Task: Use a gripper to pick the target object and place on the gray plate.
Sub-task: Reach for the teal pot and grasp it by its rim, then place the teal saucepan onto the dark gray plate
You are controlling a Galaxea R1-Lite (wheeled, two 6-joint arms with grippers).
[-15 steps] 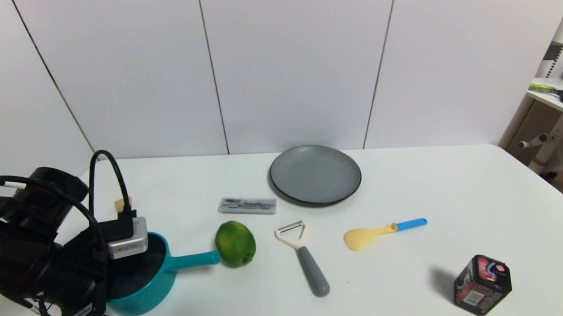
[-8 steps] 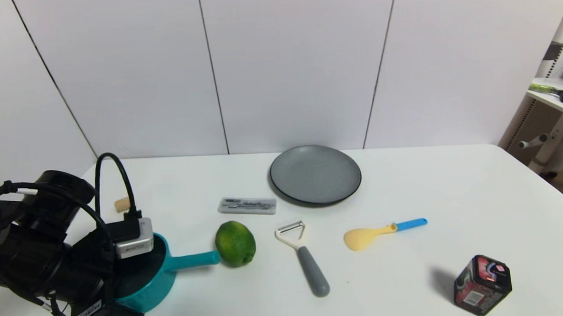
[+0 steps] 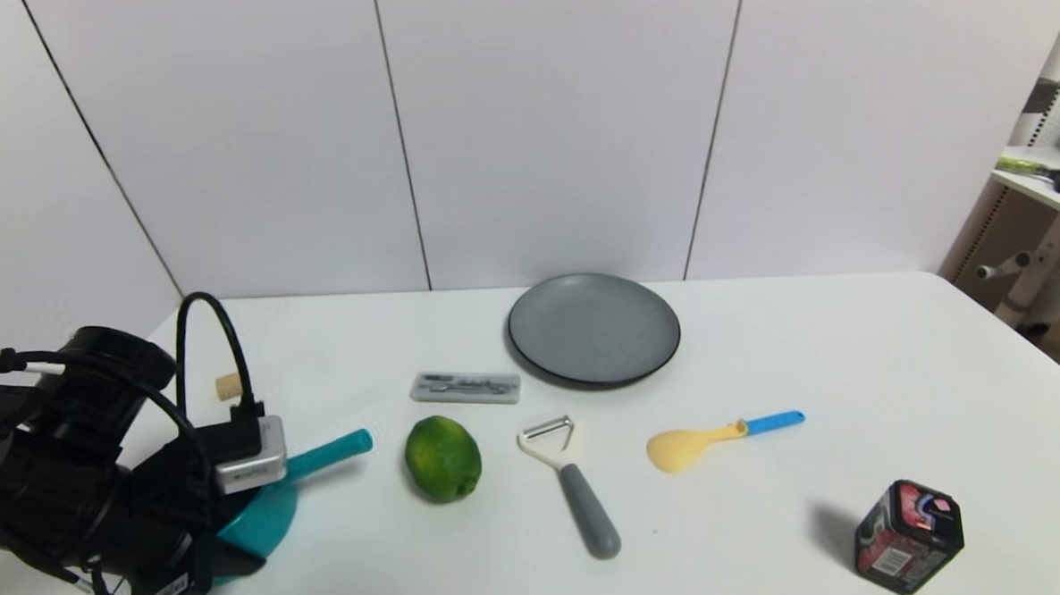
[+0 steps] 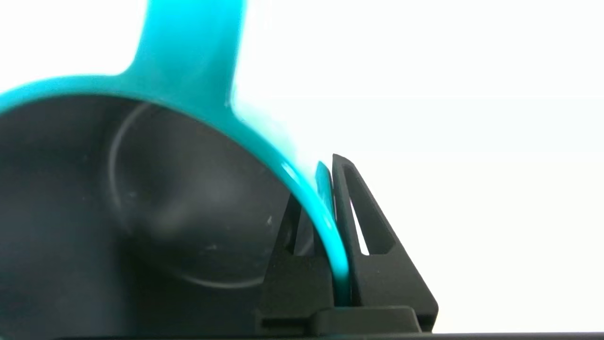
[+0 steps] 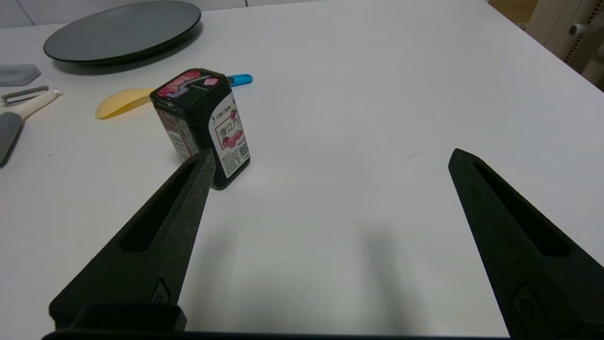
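Note:
The robot's left gripper needs to set the teal saucepan down near the middle of the gray plate (image 3: pixel 610 323).
The teal saucepan (image 3: pixel 275 505) is tilted at the table's front left, its handle (image 3: pixel 331 451) pointing up and right toward the lime. My left gripper (image 3: pixel 236 534) is shut on its rim. In the left wrist view the teal rim (image 4: pixel 325 226) sits pinched between the two black fingers (image 4: pixel 363 226), with the pan's dark interior (image 4: pixel 141 212) beside them. The gray plate (image 3: pixel 594 328) lies at the back centre, apart from the pan. My right gripper (image 5: pixel 330 160) is open and empty over bare table near the front right; it does not show in the head view.
A green lime (image 3: pixel 443 458) lies just right of the pan handle. A gray case (image 3: pixel 465 387), a peeler (image 3: pixel 569 483), a yellow spoon with blue handle (image 3: pixel 715 440), a black tin (image 3: pixel 907 536) and a small cork (image 3: pixel 227 385) also lie on the white table.
The left gripper has lifted and tilted the saucepan. The handle has swung up and away from the lime, which it touched before. The right gripper has not visibly moved.

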